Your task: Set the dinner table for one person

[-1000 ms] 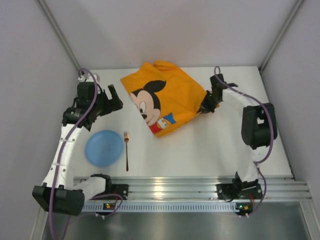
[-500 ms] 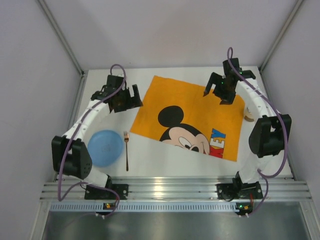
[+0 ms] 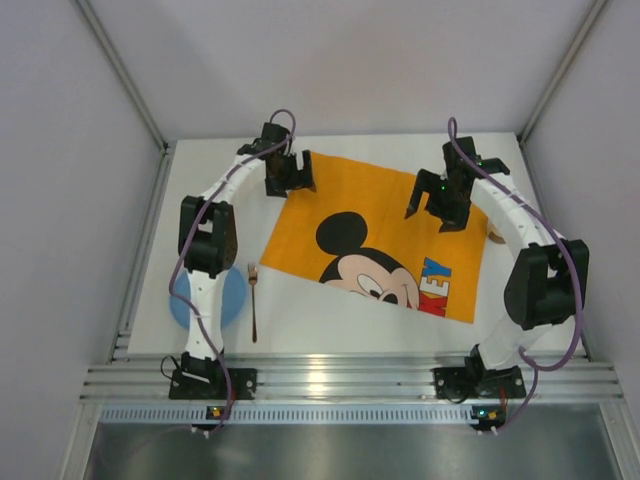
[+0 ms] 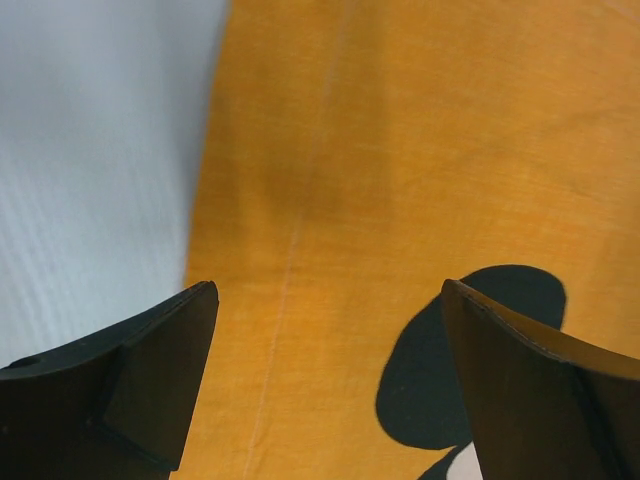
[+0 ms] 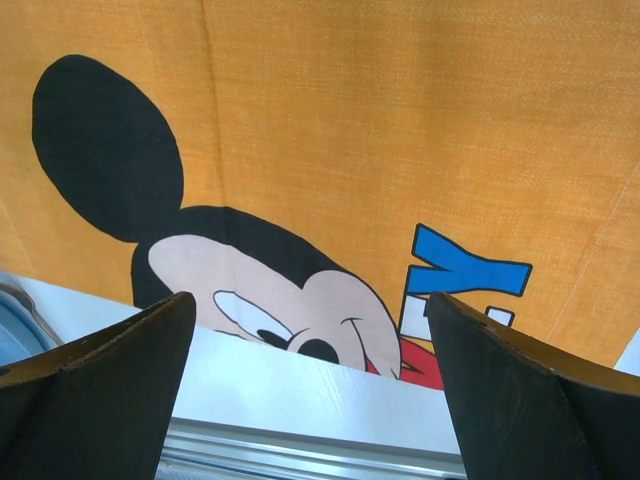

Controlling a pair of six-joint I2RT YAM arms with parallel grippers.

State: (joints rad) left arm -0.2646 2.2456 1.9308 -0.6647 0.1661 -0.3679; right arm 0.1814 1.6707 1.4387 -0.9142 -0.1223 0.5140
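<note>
Next, I need to straighten the crooked orange mat; it's too early to move my left gripper to the blue plate's rim (image 3: 242, 281) beside the fork's teeth and close it there.
The dinner table (image 3: 400, 335) is a white tabletop. An orange Mickey Mouse mat (image 3: 380, 215) lies spread flat on its middle. My left gripper (image 3: 290, 176) hovers open over the mat's far left corner; in the left wrist view its fingers (image 4: 330, 290) frame orange cloth (image 4: 400, 150) beside bare table (image 4: 90, 150). Above the mat's far right part my right gripper (image 3: 440, 205) is open too, holding nothing (image 5: 310, 300), with the mat (image 5: 400, 120) and the table's near edge (image 5: 300, 385) below it. A blue plate (image 3: 235, 298) and a fork (image 3: 253, 300) lie at the near left.
The left arm crosses over most of the blue plate. A small tan object (image 3: 495, 237) sits by the mat's right edge, partly behind the right arm. A ribbed aluminium rail (image 3: 340, 378) runs along the near edge. Grey walls close in the sides and back.
The mat went from bunched in my shut right gripper to spread flat, and that gripper opened. My left gripper swung from the left side over to the mat's far left corner.
</note>
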